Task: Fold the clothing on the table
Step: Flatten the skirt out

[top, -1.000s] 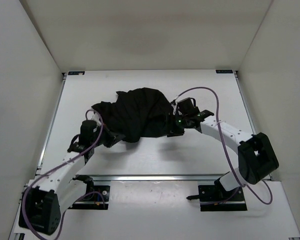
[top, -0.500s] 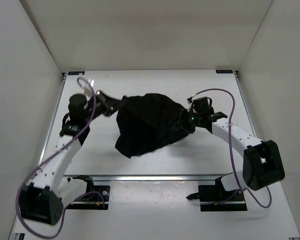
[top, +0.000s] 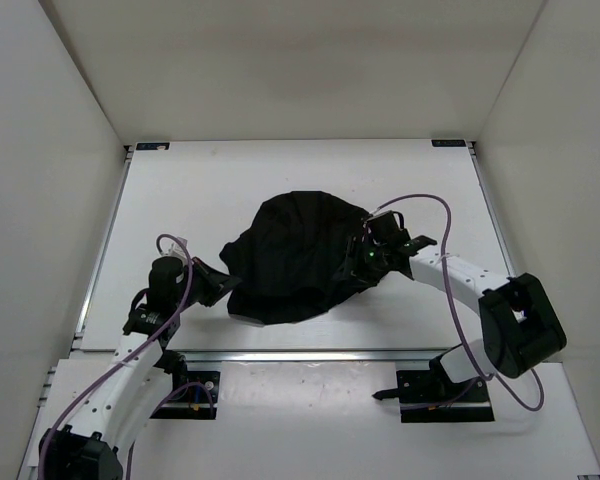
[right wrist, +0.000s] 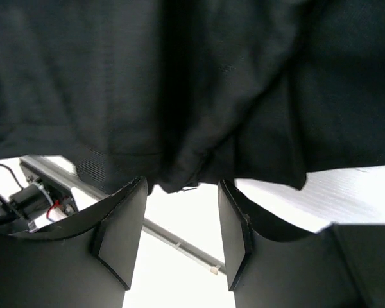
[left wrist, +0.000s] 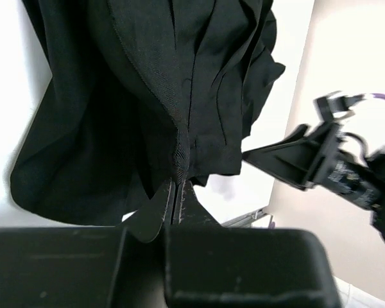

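The black clothing lies bunched with just one edge in my left gripper, so my right gripper will pinch the other end (right wrist: 181, 174) before both grippers lift and spread it out.
The black clothing (top: 298, 255) lies bunched in a rounded heap in the middle of the white table (top: 180, 195). My left gripper (top: 227, 284) is at its near-left edge, shut on a pleated fold of the clothing (left wrist: 179, 96); in the left wrist view its fingertips (left wrist: 178, 187) pinch the hem. My right gripper (top: 359, 262) sits at the heap's right edge. In the right wrist view it (right wrist: 181, 192) stands open. The clothing (right wrist: 192, 83) hangs just beyond the fingertips, and nothing lies between the pads (right wrist: 119, 228).
A metal rail (top: 310, 353) runs along the table's near edge, with both arm bases on its near side. White walls enclose the left, right and far sides. The right arm (left wrist: 321, 160) shows in the left wrist view, beyond the fabric.
My left gripper swung to the far left with the fabric, then came back toward the near-left. The clothing shifted right and bunched into a rounder heap. My right gripper stayed at its right edge.
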